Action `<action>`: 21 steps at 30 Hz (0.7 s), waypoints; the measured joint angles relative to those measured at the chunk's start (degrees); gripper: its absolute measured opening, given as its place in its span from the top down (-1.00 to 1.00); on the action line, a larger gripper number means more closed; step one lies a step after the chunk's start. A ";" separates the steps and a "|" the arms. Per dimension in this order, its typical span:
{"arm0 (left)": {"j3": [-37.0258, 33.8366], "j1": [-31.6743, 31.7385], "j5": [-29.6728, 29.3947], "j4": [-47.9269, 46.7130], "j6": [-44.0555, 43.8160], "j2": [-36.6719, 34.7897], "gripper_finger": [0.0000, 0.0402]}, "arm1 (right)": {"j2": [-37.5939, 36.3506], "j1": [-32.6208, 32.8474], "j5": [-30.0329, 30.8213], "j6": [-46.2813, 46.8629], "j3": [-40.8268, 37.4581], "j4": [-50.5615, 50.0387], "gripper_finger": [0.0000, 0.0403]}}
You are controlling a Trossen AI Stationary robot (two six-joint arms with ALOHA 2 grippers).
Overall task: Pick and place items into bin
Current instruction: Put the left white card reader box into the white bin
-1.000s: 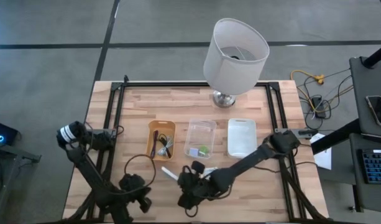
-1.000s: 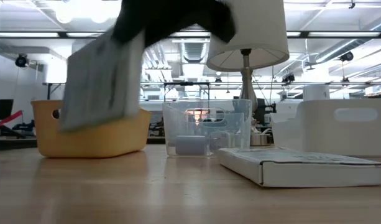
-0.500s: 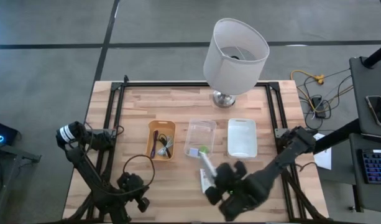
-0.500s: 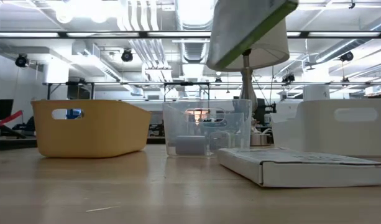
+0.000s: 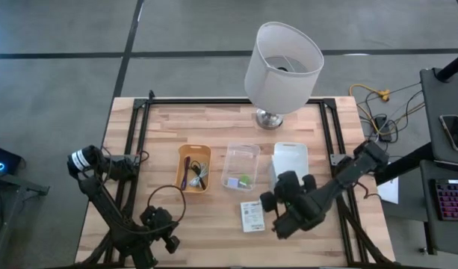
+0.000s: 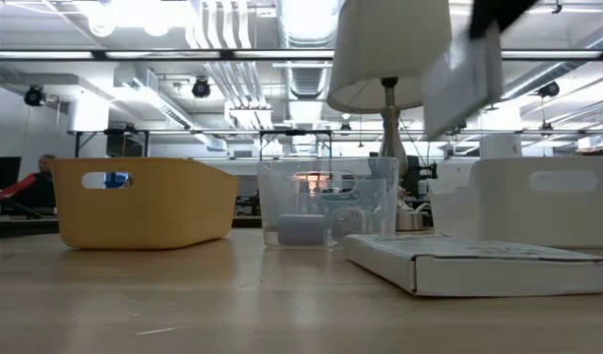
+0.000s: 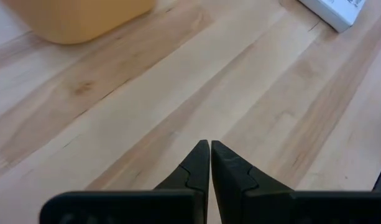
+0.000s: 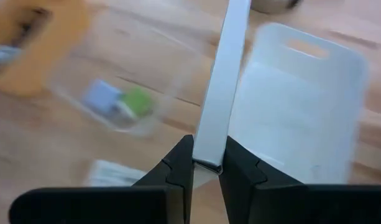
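The robot's right gripper needs to release the flat white packet on the middle of the white bin's bottom (image 5: 290, 163) (image 8: 294, 115). The packet is held above the bin's near end.
My right gripper (image 5: 283, 181) is shut on a flat white packet (image 8: 224, 81), held above the near end of the white bin (image 5: 291, 166); in the low view the packet (image 6: 463, 81) hangs high at the right. A second white printed packet (image 5: 252, 216) lies flat on the table in front of the clear bin (image 5: 240, 166). Green and bluish cubes (image 5: 243, 180) lie in the clear bin. Dark cords (image 5: 193, 174) lie in the yellow bin (image 5: 182, 158). My left gripper (image 7: 210, 146) is shut and empty, low over the table's near left part. My right gripper pinches the packet's near end (image 8: 207, 160) between its two fingers, which lie on its two flat faces. The packet shows edge-on in the wrist view and reaches forward past the fingertips. It is lifted clear of the table and of the bins.
A big white lamp (image 5: 282, 60) stands at the table's far edge behind the bins. The three bins stand in a row across the table's middle. Bare wood lies along the near edge (image 5: 206, 243).
My right gripper has gone up and toward the table's right and far side, from the near middle to above the white bin, carrying the white packet lifted clear. The second packet stays flat on the table.
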 joint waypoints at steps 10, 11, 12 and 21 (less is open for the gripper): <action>0.02 0.09 0.16 0.02 -1.50 -0.96 1.00 | -10.67 -6.00 -11.30 0.04 -20.05 -0.40 0.77; 0.02 0.09 0.19 -0.10 -1.58 -0.96 1.00 | -11.68 -6.37 -11.30 -0.48 -20.98 -0.10 0.77; 0.02 0.09 0.18 -0.08 -1.59 -0.96 1.00 | -12.54 -6.78 -11.23 -1.49 -21.91 0.18 0.77; -0.07 0.74 0.23 -0.03 -1.71 -0.96 1.00 | -15.64 -10.05 -10.01 -7.31 -29.26 10.72 0.77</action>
